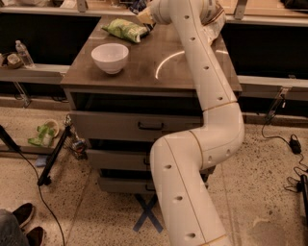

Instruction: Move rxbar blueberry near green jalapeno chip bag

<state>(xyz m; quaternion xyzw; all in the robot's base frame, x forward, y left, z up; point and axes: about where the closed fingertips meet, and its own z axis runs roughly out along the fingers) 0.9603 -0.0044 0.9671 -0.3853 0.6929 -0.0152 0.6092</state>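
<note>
I will let go of the rxbar blueberry at the table's far edge [133, 9], just behind the green jalapeno chip bag.
The green jalapeno chip bag [126, 30] lies crumpled at the far left of the tabletop [144, 72]. My gripper [145, 17] is at the far edge of the table, just right of the bag's right end and close above it. A small dark blue shape [136, 6], seemingly the rxbar blueberry, shows right at the gripper near the top edge of the view. I cannot tell whether it is held. My white arm [202, 72] reaches across the table's right half.
A white bowl [110, 57] stands on the left of the table, in front of the green bag. A tan-and-white chip bag [214, 25] lies at the far right, partly behind my arm. Drawers [144, 126] are below the tabletop. A bottle [23, 53] stands on the left shelf.
</note>
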